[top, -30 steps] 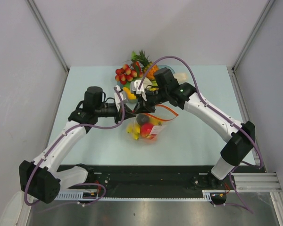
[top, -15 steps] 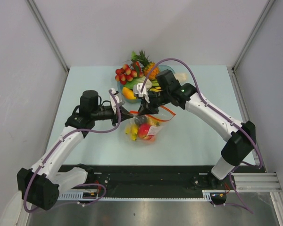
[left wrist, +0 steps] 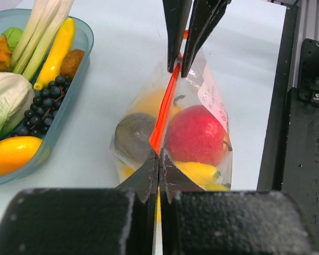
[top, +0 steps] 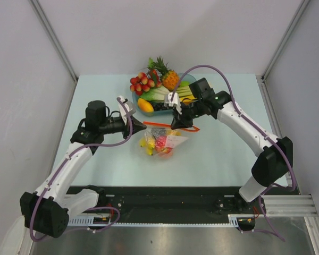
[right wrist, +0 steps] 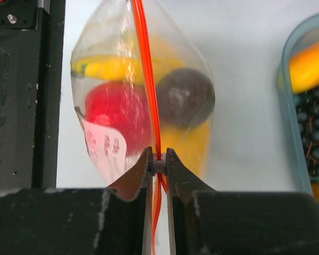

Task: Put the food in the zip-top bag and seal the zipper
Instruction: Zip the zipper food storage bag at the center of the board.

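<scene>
The robot's right gripper will release the small white slider on the table (top: 187, 122) just in front of the fruit tray.
The clear zip-top bag (top: 159, 141) hangs between my two grippers above the table. It holds a red apple (left wrist: 194, 134), a yellow banana (left wrist: 200, 172), a dark round fruit (left wrist: 135, 136) and something orange-yellow behind. The red-orange zipper (top: 165, 126) runs taut along its top. My left gripper (top: 142, 126) is shut on the zipper's left end (left wrist: 159, 157). My right gripper (top: 176, 124) is shut on the small white slider (right wrist: 159, 157) on the zipper. Ahead of the slider the strip (right wrist: 146, 79) is one line. Behind it two strands lie apart.
The blue-tinted fruit tray (top: 134, 99) stands just behind the bag, with a pineapple (top: 169, 79), a red berry cluster (top: 140, 82), dark grapes (left wrist: 42, 101) and other toy produce. The black base rail (top: 165, 197) runs along the near edge.
The two grippers have drawn apart, the left one to the left and the right one to the right along the zipper. The strip is now stretched straight, and the bag hangs narrower below it.
</scene>
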Robot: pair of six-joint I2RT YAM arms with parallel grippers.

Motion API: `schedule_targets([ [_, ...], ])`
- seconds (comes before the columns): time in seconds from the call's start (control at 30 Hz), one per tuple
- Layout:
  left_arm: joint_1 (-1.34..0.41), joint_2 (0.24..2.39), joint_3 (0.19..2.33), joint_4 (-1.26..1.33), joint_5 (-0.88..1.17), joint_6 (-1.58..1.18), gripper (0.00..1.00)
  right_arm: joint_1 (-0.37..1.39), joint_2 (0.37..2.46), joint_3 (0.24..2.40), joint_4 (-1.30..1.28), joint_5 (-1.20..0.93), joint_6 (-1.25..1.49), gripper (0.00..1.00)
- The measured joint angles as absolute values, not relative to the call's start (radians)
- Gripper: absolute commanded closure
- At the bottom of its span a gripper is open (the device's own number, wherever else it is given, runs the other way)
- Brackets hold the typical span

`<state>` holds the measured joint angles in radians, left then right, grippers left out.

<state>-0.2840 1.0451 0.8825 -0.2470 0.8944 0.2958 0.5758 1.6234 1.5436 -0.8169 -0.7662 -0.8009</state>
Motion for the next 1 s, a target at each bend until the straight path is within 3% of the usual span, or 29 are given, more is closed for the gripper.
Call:
schedule_targets([
  [0.8, -0.189, 1.045, 0.883, -0.253, 0.894, 0.264, 1.0, 0.318, 1.557, 1.471, -1.042, -0.697, -0.971, 1.0],
  [1.0, -0.189, 1.045, 0.902, -0.382, 0.932, 0.343, 1.0, 0.318, 1.502, 1.468, -1.083, -0.695, -0.97, 1.0],
])
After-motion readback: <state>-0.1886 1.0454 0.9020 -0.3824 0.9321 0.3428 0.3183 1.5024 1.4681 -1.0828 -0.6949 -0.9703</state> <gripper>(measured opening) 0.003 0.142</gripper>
